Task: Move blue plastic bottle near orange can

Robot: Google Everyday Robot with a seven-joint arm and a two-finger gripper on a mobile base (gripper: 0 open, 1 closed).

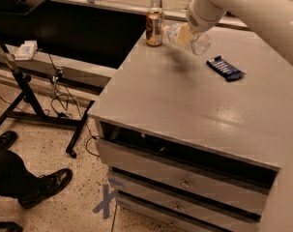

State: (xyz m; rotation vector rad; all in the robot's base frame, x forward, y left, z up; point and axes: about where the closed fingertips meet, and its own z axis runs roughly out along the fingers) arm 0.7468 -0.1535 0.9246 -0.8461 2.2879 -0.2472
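Note:
I need to let go of the plastic bottle with my gripper on the grey table [175, 38], against the orange can and facing the snack wrapper. The bottle is held a little above the table.
The plastic bottle [200, 43] is clear and pale and lies sideways in my gripper [185, 34], held a little above the grey table [184, 110], with its shadow on the top below it. My gripper reaches down from the white arm [233, 4] at the upper right and is shut on the bottle's middle. The orange can [154, 27] stands upright near the table's far left corner. The bottle's left end is just right of the can, a small gap apart.
A flat dark blue snack wrapper [225, 68] lies on the table right of the bottle. Drawers [184, 182] run below the table's front edge. A black stand [25, 95], cables and a person's shoe [44, 187] are on the floor at left.

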